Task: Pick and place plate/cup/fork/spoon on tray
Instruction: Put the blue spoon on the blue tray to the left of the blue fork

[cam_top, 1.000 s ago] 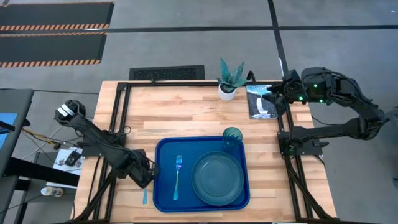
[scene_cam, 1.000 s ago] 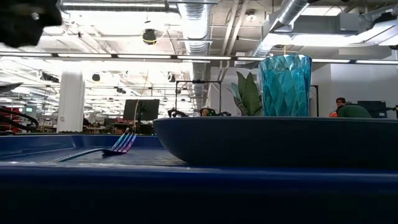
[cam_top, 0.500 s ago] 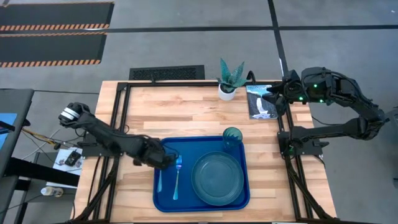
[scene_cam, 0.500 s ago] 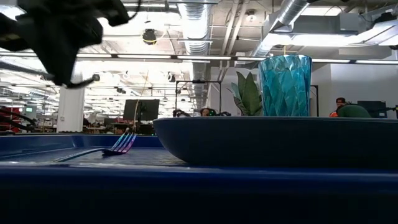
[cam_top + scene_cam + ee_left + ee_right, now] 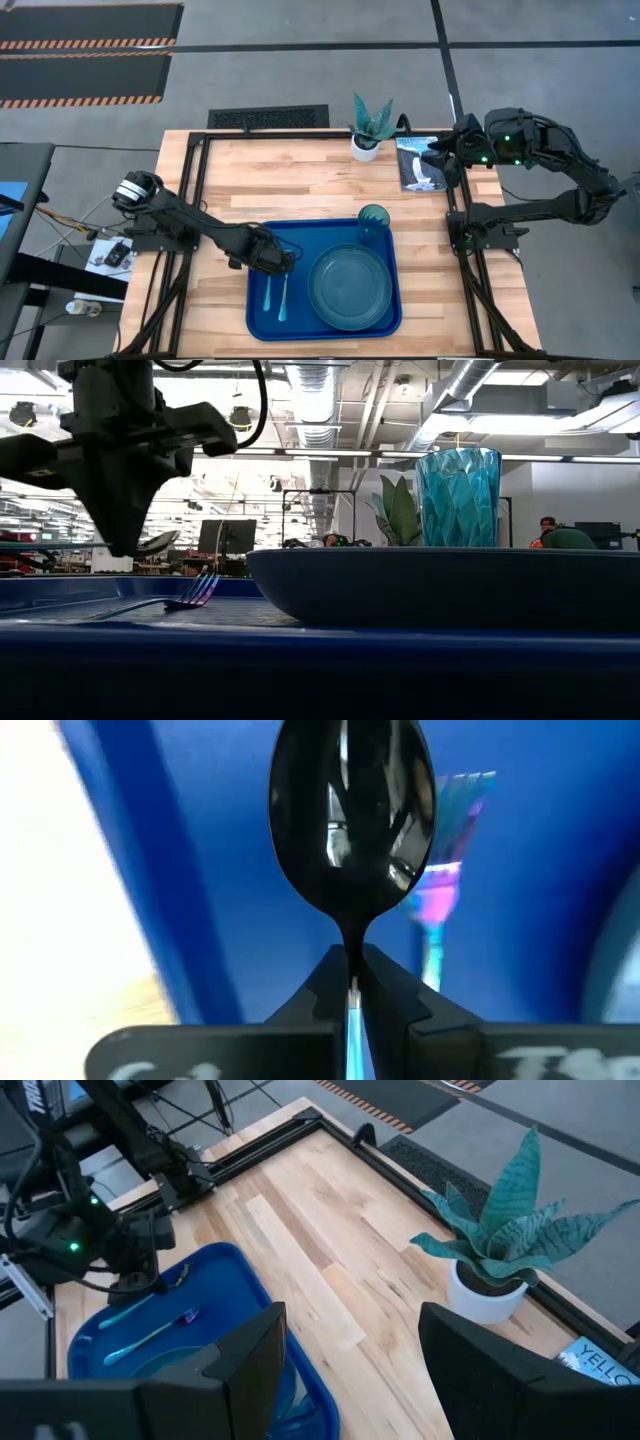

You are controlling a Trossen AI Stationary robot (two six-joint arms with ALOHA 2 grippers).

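Note:
The robot's left gripper should put the spoon down on the tray (image 5: 268, 289) (image 5: 322, 972) between the fork and the tray's side rim. The spoon now hangs above the tray.
The bright blue tray (image 5: 254, 318) lies at the table's near middle. On it sit the teal plate (image 5: 350, 288), the ribbed cup (image 5: 373, 222) at its far right and the fork (image 5: 284, 290) lying flat left of the plate. My left gripper (image 5: 272, 262) hangs over the tray's left part, pointing down, shut on the spoon (image 5: 352, 820). The spoon's blue handle (image 5: 267, 293) runs toward the near edge beside the fork. My right gripper (image 5: 350, 1380) waits open, high at the table's far right. My left gripper pinches the spoon's neck (image 5: 351, 955), just behind the dark bowl, between its two fingers. The fingers come from above and lie across the spoon. The spoon sits roughly level, its bowl (image 5: 160, 541) sticking out beside the fingertips, clear above the tray's floor.
A white pot with a spiky green plant (image 5: 368, 128) stands at the far edge, with a printed card (image 5: 420, 165) to its right. Black frame rails (image 5: 195, 180) run along the table's left and far sides. Bare wood lies between tray and plant.
My left gripper has gone from the table left of the tray toward the right and a little down, still shut. It has carried the spoon over the tray's rim. The spoon now hangs over the tray's left part, beside the fork.

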